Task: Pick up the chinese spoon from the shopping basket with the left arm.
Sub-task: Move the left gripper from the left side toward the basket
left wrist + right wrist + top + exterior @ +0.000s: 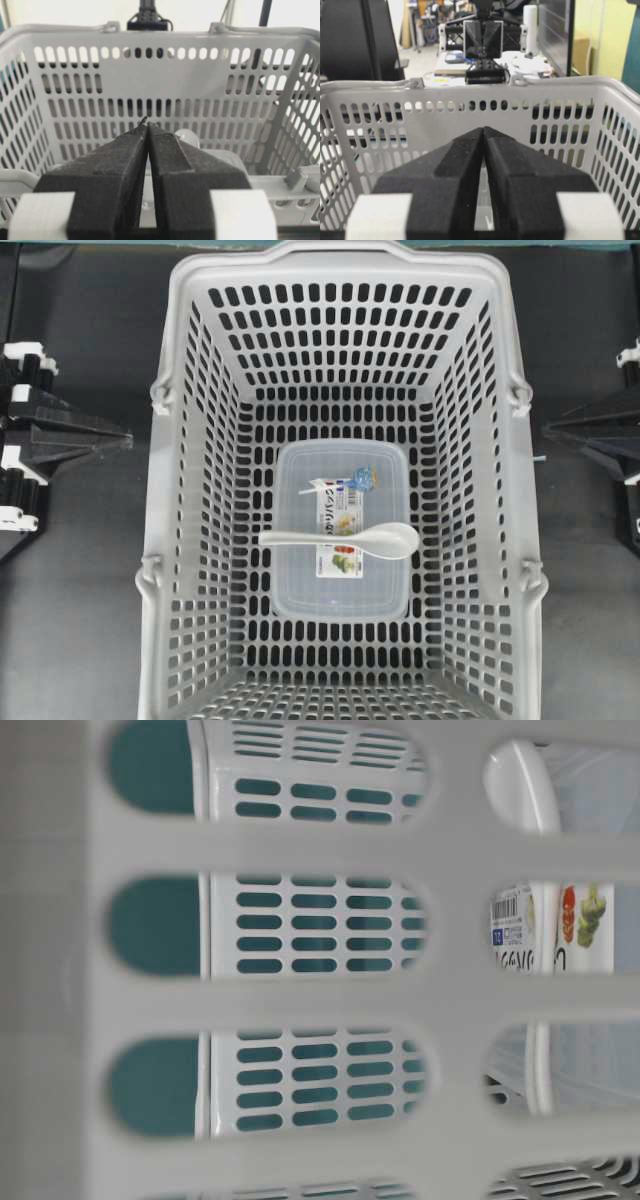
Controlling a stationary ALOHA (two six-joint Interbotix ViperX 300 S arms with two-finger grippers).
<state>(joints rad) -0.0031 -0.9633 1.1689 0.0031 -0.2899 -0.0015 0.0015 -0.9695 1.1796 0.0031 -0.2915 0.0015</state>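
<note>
Next, my left gripper shuts on the handle's end [339, 539] next to the bowl of the white chinese spoon, above the label on the container.
The white chinese spoon [340, 538] lies across the lid of a clear lidded container [300, 580] on the floor of the grey shopping basket [190, 490], bowl to the right, handle to the left. My left gripper [125, 440] is outside the basket's left wall, shut and empty. In the left wrist view the shut gripper [148, 125] is level with the near rim, and the spoon's bowl [189, 137] shows just past the fingers. My right gripper [548, 430] is outside the right wall; in its wrist view it [483, 129] is shut and empty.
The basket fills the middle of the dark table [70, 620], and its tall slotted walls stand between both grippers and the spoon. Hinged handle lugs [160, 395] sit on the rim. The table-level view looks through a basket wall [300, 990] at the labelled container [525, 925].
</note>
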